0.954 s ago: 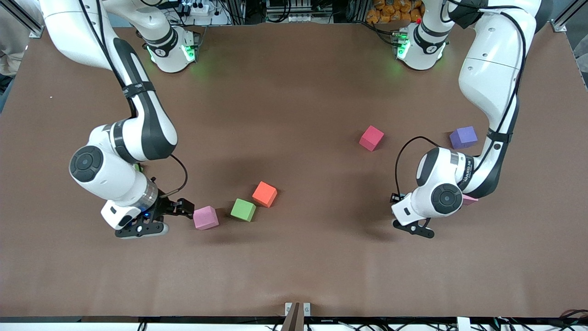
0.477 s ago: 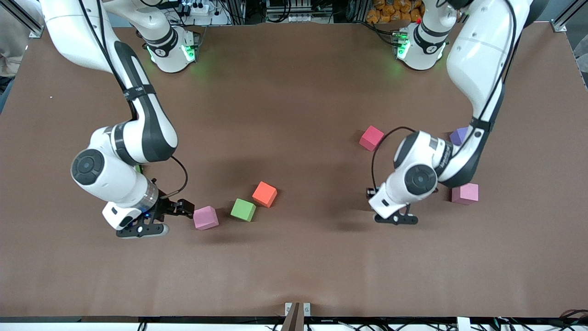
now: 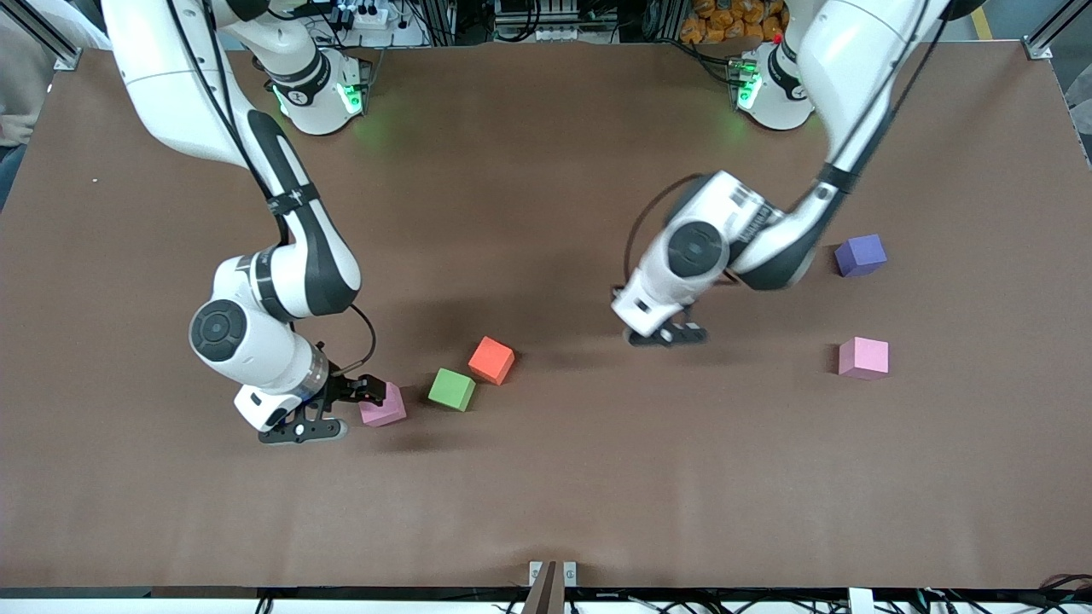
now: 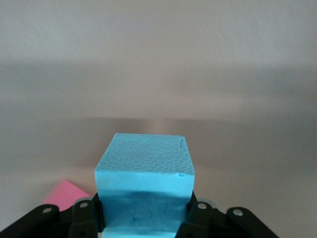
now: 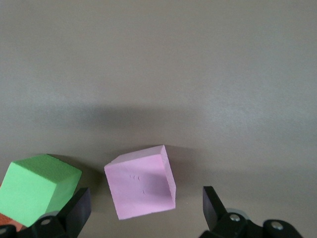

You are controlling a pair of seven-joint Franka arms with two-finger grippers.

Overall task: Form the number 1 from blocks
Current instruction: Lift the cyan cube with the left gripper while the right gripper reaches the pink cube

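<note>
The light pink block lies beside the green block. Next, my right gripper closes on the opposite sides (image 3: 383, 406) (image 5: 141, 183) of that pink block.
My left gripper (image 3: 668, 334) is shut on a sky blue block (image 4: 143, 183) and hangs over the middle of the table; the hand hides that block in the front view. My right gripper (image 3: 358, 406) is low and open, one finger on each side of a light pink block (image 3: 384, 404) (image 5: 141, 188), not touching it. A green block (image 3: 451, 389) (image 5: 37, 188) and an orange block (image 3: 491, 360) lie beside that pink one, toward the middle. A second pink block (image 3: 863, 357) and a purple block (image 3: 860, 255) sit toward the left arm's end. No row of blocks stands.
A pinkish-red corner (image 4: 64, 192) of another block shows past the left gripper's fingers. The brown table (image 3: 546, 495) is bare along the edge nearest the front camera. The left forearm (image 3: 768, 239) reaches over the spot beside the purple block.
The left arm swung from beside the second pink block toward the table's middle, carrying the blue block. The right gripper came down until its open fingers flank the first pink block.
</note>
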